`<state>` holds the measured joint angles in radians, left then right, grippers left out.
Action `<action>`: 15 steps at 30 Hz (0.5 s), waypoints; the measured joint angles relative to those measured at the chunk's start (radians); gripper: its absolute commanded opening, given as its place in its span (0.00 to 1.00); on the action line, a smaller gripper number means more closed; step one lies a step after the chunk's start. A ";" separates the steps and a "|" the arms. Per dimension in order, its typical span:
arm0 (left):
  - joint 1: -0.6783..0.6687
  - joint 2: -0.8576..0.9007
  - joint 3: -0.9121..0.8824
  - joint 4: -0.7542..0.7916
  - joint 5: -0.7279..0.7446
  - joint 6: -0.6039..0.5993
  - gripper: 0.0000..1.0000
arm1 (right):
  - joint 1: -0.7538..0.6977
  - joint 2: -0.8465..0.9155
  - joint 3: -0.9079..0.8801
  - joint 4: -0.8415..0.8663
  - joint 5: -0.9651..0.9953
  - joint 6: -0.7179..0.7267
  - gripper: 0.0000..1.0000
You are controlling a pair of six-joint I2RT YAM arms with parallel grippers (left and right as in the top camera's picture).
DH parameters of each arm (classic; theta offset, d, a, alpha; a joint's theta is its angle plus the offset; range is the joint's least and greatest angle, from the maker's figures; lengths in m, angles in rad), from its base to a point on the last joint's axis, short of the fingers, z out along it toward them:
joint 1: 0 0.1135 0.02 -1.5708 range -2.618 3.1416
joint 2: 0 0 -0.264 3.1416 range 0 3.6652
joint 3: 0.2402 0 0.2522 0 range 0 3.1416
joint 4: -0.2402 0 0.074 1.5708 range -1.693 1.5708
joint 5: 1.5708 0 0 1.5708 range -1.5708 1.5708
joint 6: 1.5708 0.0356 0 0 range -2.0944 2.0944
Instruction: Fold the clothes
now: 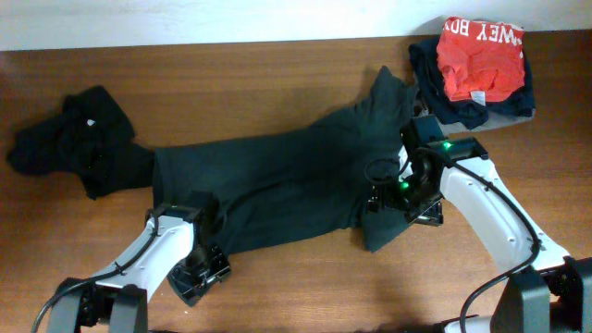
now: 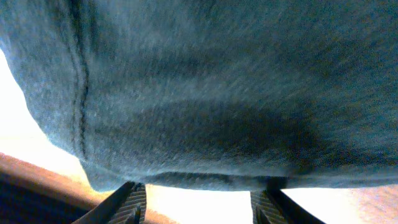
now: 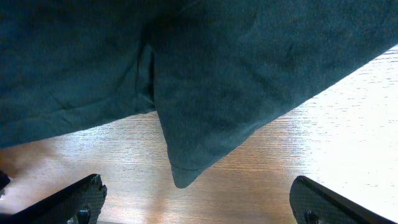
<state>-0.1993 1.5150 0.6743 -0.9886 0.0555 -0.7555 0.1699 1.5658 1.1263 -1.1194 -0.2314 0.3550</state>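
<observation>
My left gripper's parted fingertips are just short of the shirt's front edge, so it should reach farther in and pinch the cloth (image 2: 143, 134) beside the hem seam.
A large dark green T-shirt (image 1: 277, 185) lies spread across the middle of the table, with a sleeve pointing to the back right. My left gripper (image 1: 215, 236) sits at the shirt's front left hem. In the left wrist view its fingers (image 2: 134, 196) stand apart just below the hem (image 2: 205, 177), with nothing between them. My right gripper (image 1: 384, 199) is wide open at the shirt's front right part. The right wrist view shows a pointed corner of the cloth (image 3: 183, 171) lying on the wood just ahead of the gripper's (image 3: 196, 186) gap. A black crumpled garment (image 1: 74, 139) lies at the left.
A pile of folded clothes, topped by a red shirt with white lettering (image 1: 481, 60), sits at the back right corner. Bare wooden table (image 1: 305, 287) shows along the front edge between the two arms. A pale wall runs behind the table.
</observation>
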 measured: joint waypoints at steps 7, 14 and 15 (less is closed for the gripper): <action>0.000 -0.015 0.002 0.041 -0.011 -0.005 0.73 | 0.000 0.000 0.000 0.010 0.000 -0.008 0.99; 0.000 -0.016 0.002 0.053 -0.010 -0.002 0.39 | 0.000 0.000 0.000 0.011 0.000 -0.018 0.99; 0.000 -0.016 0.003 0.060 -0.012 -0.005 0.23 | 0.000 0.000 0.000 0.011 0.000 -0.019 0.99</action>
<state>-0.1997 1.4994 0.6769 -0.9291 0.0433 -0.7601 0.1699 1.5658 1.1263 -1.1088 -0.2317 0.3359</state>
